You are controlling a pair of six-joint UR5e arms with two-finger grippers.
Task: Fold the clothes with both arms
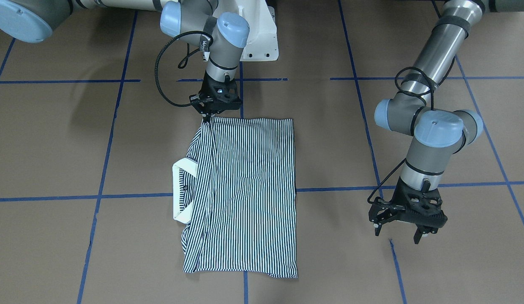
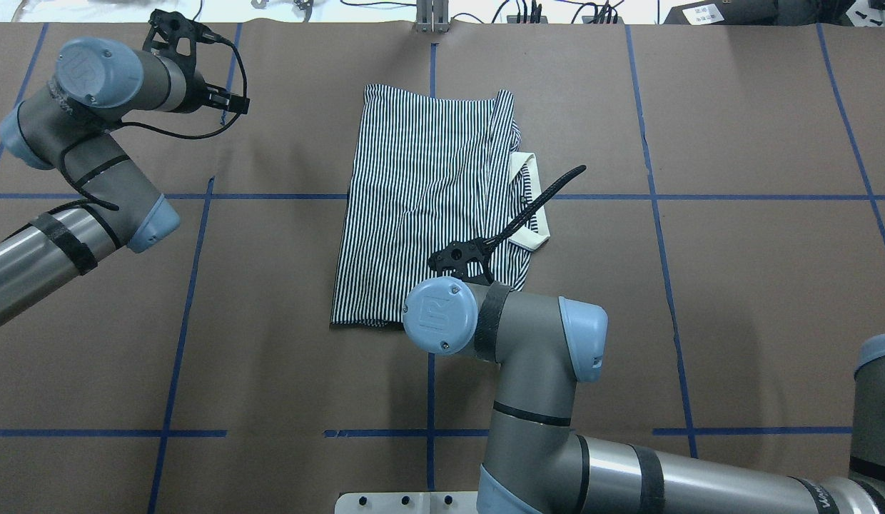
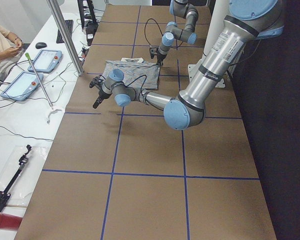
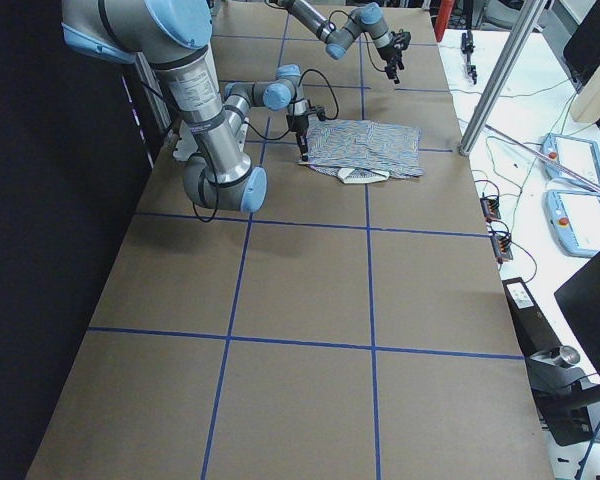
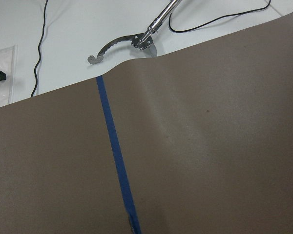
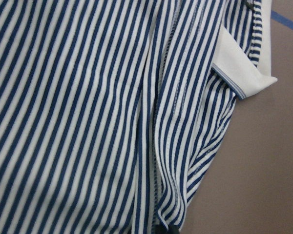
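Note:
The shirt's edge slants inward at the shirt's corner beside a bunched fold, so the robot's right gripper will grab that fold [image 1: 213, 137] and pull it toward the collar's side.
The striped polo shirt [image 1: 249, 190] lies flat on the brown table, folded into a long rectangle, with its cream collar [image 1: 177, 190] sticking out on one side. My right gripper [image 1: 208, 116] is at the shirt's corner nearest the robot, its fingers pinched together on the fabric edge. The right wrist view is filled by the stripes of the shirt [image 6: 88, 122] and a collar tip [image 6: 244, 73]. My left gripper [image 1: 397, 234] hangs open above bare table, well off to the side of the shirt, holding nothing. The overhead view shows the shirt [image 2: 421, 207] partly covered by my right wrist.
Blue tape lines [image 1: 131, 196] grid the brown table cover. The white pedestal base [image 1: 262, 38] stands behind the shirt. A metal grabber tool [image 5: 132, 41] lies on the white bench past the table's edge. A person's arm [image 3: 2, 47], tablets and a pole are beside the table.

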